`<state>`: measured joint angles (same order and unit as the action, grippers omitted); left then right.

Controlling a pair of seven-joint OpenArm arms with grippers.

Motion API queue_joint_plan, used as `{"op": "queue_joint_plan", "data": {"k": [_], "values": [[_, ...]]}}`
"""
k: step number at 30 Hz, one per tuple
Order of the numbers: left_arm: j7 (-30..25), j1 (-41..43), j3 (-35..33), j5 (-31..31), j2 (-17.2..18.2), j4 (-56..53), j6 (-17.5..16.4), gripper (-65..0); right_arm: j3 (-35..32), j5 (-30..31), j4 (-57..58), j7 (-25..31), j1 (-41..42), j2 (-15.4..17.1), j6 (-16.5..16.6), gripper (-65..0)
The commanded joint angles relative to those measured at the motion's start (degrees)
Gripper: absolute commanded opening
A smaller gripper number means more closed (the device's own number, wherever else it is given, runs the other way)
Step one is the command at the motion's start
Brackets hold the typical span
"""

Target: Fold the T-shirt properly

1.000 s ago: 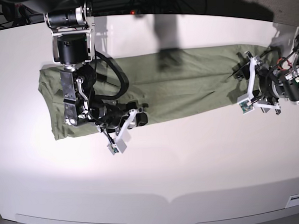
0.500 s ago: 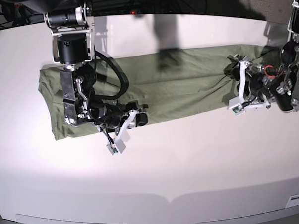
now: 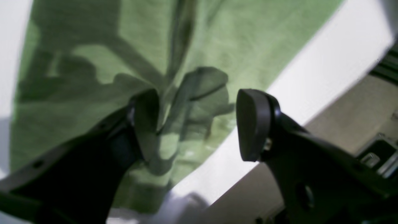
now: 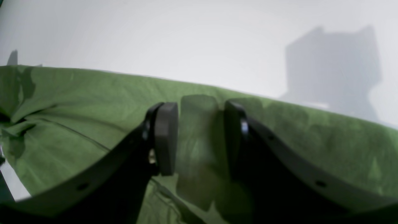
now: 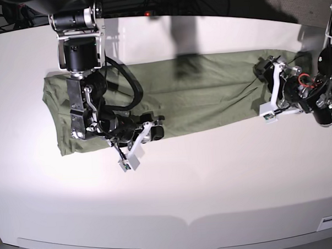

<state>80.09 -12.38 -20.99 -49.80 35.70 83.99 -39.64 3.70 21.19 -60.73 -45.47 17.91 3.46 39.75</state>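
Note:
Slanting wrinkles bunch the T-shirt beside my open left gripper. Next, my left gripper pinches the T-shirt's front edge (image 5: pixel 251 118) there and pulls the cloth tight before folding.
The sage-green T-shirt (image 5: pixel 209 95) lies as a long, narrow band across the white table (image 5: pixel 212 183). My right gripper (image 5: pixel 155 130) sits at the band's front edge, left of centre. In the right wrist view its jaws (image 4: pixel 199 137) stand part open above flat cloth of the T-shirt (image 4: pixel 77 102). My left gripper (image 5: pixel 261 72) is at the band's right end. In the left wrist view it (image 3: pixel 199 124) is open over bunched, wrinkled cloth (image 3: pixel 217 37), and both fingers are above the fabric.
The right arm's black links and cables (image 5: pixel 80 56) lie over the shirt's left part. The left arm's wrist (image 5: pixel 313 93) hangs past the shirt's right end near the table edge. Bare white table surface stretches in front of the shirt.
The left arm first moved left along the shirt's right end, then swung back and farther away, turning its wrist. The cloth there is bunched. The right arm has not moved.

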Motion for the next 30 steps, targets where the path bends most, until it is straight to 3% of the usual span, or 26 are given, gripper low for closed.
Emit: {"op": "queue_joint_plan", "data": {"k": [1, 8, 18, 30], "values": [[-0.09, -1.09, 0.57, -2.32, 0.87, 0.63, -0.36, -26.6, 0.02, 0.22, -0.66, 0.00, 1.29, 0.07, 0.25, -39.7], [-0.09, -1.03, 0.57, -4.94, 1.05, 0.63, -0.36, -26.6, 0.02, 0.24, -0.66, 0.15, 1.31, 0.04, 0.25, -39.7], [-0.09, 1.62, 0.57, -7.76, 4.79, 0.66, -0.36, -26.6, 0.04, 0.44, -0.66, 0.42, 2.97, 1.16, 0.25, -39.7], [-0.09, 4.61, 0.57, -12.70, 5.62, 1.70, -0.36, -26.6, 0.09, 0.39, -0.66, 0.42, 4.15, 1.16, 0.25, -39.7]]}}
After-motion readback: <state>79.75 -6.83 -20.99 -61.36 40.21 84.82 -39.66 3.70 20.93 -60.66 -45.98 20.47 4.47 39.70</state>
